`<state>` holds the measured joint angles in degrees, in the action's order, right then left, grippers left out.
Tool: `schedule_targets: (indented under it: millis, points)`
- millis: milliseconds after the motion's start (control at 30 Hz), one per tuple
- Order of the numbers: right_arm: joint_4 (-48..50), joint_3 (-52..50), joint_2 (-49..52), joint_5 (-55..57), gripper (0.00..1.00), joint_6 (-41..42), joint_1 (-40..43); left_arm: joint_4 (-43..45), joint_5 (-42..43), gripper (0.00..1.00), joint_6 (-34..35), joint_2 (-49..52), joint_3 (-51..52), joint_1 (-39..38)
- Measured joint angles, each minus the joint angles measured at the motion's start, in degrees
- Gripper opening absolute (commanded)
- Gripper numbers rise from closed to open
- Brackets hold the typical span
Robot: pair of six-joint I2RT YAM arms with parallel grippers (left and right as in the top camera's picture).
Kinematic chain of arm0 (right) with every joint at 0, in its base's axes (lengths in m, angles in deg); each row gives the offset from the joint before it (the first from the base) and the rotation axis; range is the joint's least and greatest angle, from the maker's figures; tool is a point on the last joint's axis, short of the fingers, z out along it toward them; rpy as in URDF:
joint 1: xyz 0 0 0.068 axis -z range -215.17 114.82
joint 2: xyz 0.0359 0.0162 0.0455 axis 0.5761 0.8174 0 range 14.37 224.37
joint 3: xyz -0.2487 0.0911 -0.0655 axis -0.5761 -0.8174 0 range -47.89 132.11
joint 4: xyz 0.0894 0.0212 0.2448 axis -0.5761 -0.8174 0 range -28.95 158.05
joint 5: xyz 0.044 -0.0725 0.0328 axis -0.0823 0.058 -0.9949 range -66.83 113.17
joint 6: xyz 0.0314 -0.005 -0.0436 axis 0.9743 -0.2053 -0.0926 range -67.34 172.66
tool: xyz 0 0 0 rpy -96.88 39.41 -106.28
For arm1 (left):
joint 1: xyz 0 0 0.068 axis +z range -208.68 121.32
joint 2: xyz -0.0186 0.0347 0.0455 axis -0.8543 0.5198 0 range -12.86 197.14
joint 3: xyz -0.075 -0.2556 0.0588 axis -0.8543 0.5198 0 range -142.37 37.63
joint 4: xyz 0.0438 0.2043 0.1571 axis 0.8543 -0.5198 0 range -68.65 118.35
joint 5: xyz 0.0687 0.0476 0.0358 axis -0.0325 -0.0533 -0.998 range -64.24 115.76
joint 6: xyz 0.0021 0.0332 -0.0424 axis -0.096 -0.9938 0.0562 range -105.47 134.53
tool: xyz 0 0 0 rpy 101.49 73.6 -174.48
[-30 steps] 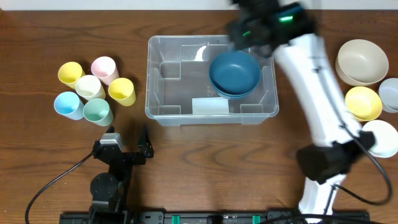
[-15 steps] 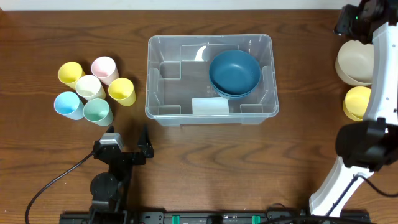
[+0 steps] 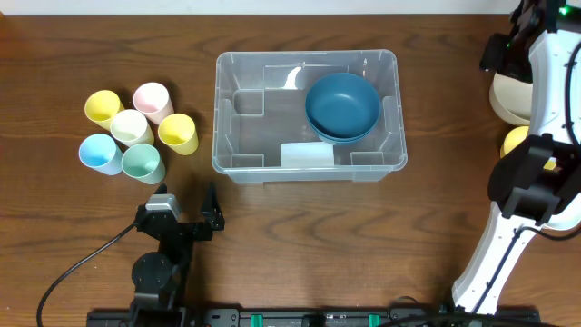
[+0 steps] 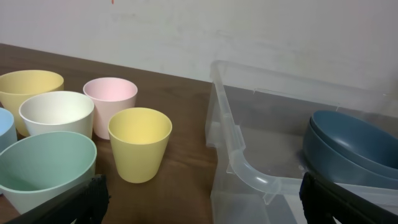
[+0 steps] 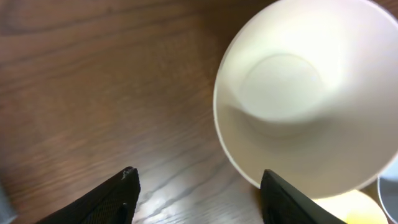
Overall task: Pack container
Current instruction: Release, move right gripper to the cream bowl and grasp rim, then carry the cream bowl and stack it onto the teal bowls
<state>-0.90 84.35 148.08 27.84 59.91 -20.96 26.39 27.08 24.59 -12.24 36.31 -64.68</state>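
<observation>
Next, my right gripper grabs the cream bowl by the rim [image 3: 493, 94] [image 5: 216, 115] facing the clear container.
The clear container [image 3: 270, 123] stands mid-table with a white label on its near wall. Two stacked blue bowls [image 3: 342, 106] lie in its right half. They also show in the left wrist view [image 4: 351, 144], behind the container's rim [image 4: 249, 169]. My right gripper [image 3: 502, 56] is open and empty at the far right, over the left edge of a cream bowl [image 3: 508, 98]. In the right wrist view the cream bowl [image 5: 305, 93] fills the upper right, and its near rim lies just by the right finger of the gripper [image 5: 199, 194]. My left gripper [image 3: 187, 209] is open and empty in front of the container's left corner.
Several pastel cups [image 3: 136, 129] cluster left of the container, with a yellow cup [image 4: 140, 144] closest to it. A yellow bowl [image 3: 514, 145] sits below the cream bowl, partly hidden by my right arm [image 3: 549, 109]; it shows in the right wrist view [image 5: 357, 211].
My right arm has swung from above the container's far right corner out to the right, over the cream bowl. The blue bowls stayed in the container. The left arm has not moved.
</observation>
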Motion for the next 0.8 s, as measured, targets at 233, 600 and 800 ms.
schedule_targets:
  millis: [233, 600, 800]
  points:
    - [1.79, 0.0, 4.37, 0.04, 0.63, -2.54, 0.9, 0.0, 0.0, 0.98, 0.0, 0.0, 0.0, 0.0]
    - [2.86, 0.0, 9.75, -0.31, 0.26, -4.22, 2.54, 0.0, 0.02, 0.98, 0.0, 0.0, 0.0, 0.0]
    - [3.61, -0.13, 10.4, -1.31, 0.01, -4.48, 2.86, 0.0, 0.0, 0.98, 0.0, 0.0, 0.0, 0.0]
